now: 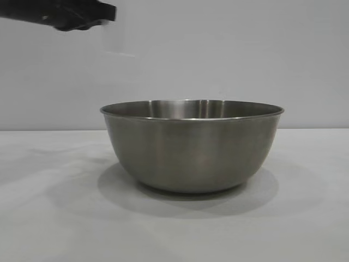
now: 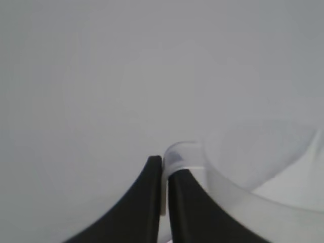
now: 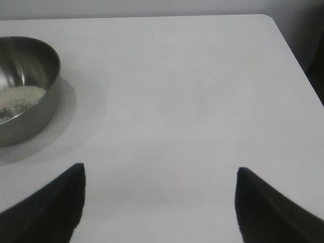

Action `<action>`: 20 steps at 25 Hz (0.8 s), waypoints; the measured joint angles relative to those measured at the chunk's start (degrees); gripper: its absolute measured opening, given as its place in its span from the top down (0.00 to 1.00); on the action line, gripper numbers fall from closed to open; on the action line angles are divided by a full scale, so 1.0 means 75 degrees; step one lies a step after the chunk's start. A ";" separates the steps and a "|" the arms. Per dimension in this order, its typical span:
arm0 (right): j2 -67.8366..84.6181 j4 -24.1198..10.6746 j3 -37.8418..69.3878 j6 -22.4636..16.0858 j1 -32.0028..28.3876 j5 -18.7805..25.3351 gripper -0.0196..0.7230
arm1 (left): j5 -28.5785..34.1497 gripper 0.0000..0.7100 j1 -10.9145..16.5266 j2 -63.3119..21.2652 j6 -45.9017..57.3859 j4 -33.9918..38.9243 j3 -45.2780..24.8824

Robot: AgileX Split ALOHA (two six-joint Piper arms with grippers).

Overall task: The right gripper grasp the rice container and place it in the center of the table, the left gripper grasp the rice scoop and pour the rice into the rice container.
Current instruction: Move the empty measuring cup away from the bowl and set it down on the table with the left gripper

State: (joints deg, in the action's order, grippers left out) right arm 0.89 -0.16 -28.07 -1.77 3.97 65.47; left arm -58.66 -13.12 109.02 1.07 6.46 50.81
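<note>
Next, I let go of the rice scoop with my left gripper on the bare white table point(image 1: 61, 165) beside the rice container.
The rice container point(image 1: 192, 147), a big steel bowl, stands on the white table point(image 1: 43, 218) in the middle of the exterior view. In the right wrist view a small heap of rice point(image 3: 23, 96) lies inside the rice container point(image 3: 48, 86). High at the upper left, my left gripper point(image 1: 101, 13) hangs well above and beside the bowl. It is shut on the little handle of the translucent rice scoop point(image 2: 253, 177), pinched between its fingertips point(image 2: 154, 169). The scoop point(image 1: 119, 38) shows only faintly against the wall. My right gripper point(image 3: 160, 174) stands open over bare table, well apart from the bowl.
A plain grey wall point(image 1: 245, 54) closes off the back. The table's rounded far corner point(image 3: 268, 20) and side edge show in the right wrist view, with dark space beyond them.
</note>
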 joint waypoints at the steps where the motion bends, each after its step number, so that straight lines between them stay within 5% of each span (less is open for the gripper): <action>1: 0.0000 0.0000 0.0000 0.0000 0.0000 0.0000 0.24 | -0.0031 1.00 0.0071 0.0000 0.0086 -0.0193 -0.0141; 13: 0.0000 0.0000 0.0000 0.0000 0.0000 0.0000 0.24 | -0.0141 1.00 0.0228 0.0076 0.0242 -0.1302 -0.2050; 20: 0.0000 0.0000 0.0000 0.0000 0.0000 0.0000 0.24 | -0.0808 1.00 0.0228 0.1375 0.0453 -0.1509 -0.2474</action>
State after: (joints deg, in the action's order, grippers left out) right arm 0.89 -0.16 -28.07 -1.77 3.97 65.47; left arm -64.73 -11.41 119.33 4.47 -4.86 32.26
